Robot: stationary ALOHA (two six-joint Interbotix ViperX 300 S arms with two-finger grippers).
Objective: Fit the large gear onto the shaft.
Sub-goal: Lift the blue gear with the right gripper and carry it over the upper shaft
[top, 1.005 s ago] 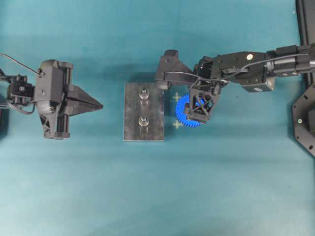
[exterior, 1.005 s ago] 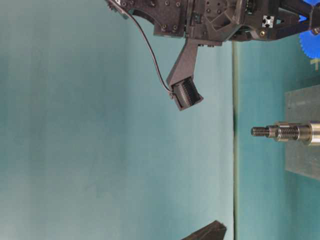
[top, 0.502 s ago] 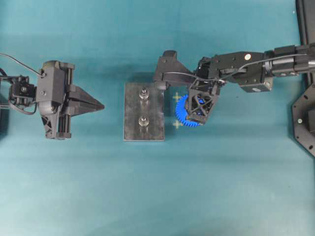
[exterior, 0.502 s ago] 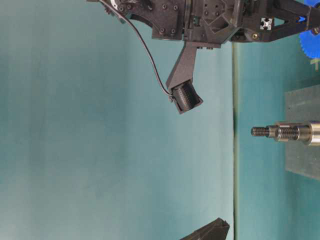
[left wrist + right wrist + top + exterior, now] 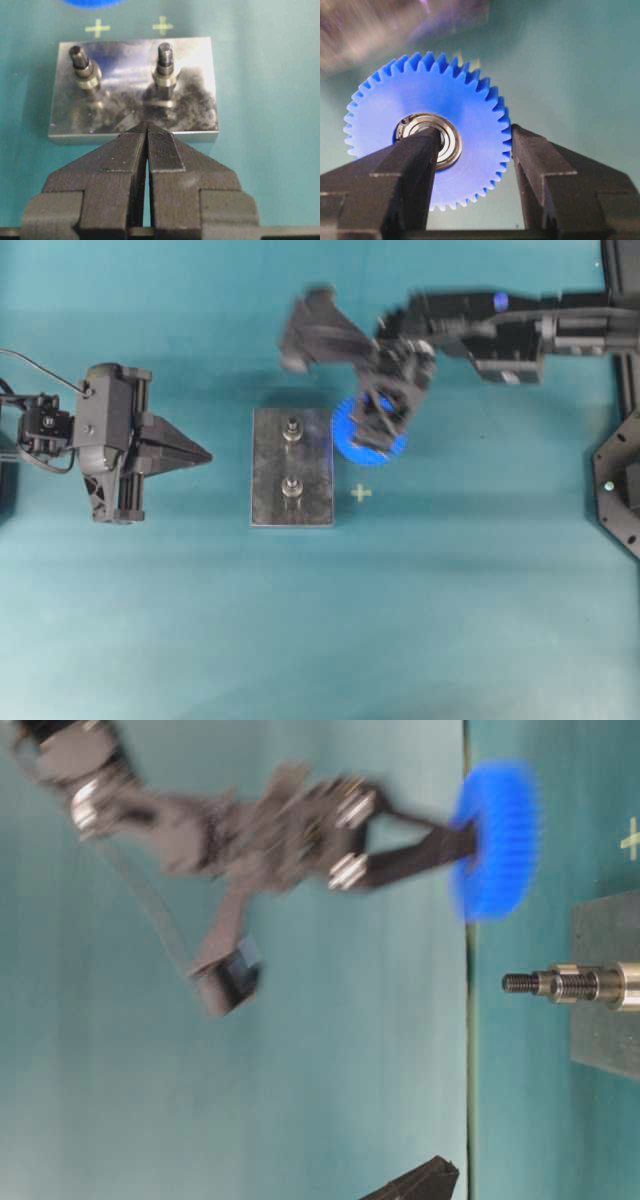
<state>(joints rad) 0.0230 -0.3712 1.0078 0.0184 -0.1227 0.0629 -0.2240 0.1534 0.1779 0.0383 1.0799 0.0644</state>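
Note:
The robot's right gripper should release the large gear on the farther shaft of the grey plate (image 5: 293, 428).
The large gear (image 5: 350, 435), bright blue with a metal bearing hub, hangs in the air by the grey plate's (image 5: 268, 460) right edge, close to the farther shaft (image 5: 292, 428). My right gripper (image 5: 380, 418) is shut on it. One finger sits over the hub and the other presses the toothed rim, as the right wrist view shows on the gear (image 5: 470, 107) and gripper (image 5: 472, 135). A second shaft (image 5: 292, 487) stands nearer. The table-level view has the gear (image 5: 495, 840) above and beside a shaft (image 5: 560, 984). My left gripper (image 5: 205, 453) is shut and empty, left of the plate.
Yellow cross marks lie on the teal mat by the plate's right side (image 5: 361, 493). Black hardware stands at the right border (image 5: 620, 480). In the left wrist view, the plate (image 5: 125, 100) lies just beyond my left gripper (image 5: 146, 125), with both pegs upright.
My right gripper closed on the large gear, lifted it off the mat and swung it up toward the plate's far right corner, still blurred by motion. The left arm stayed put.

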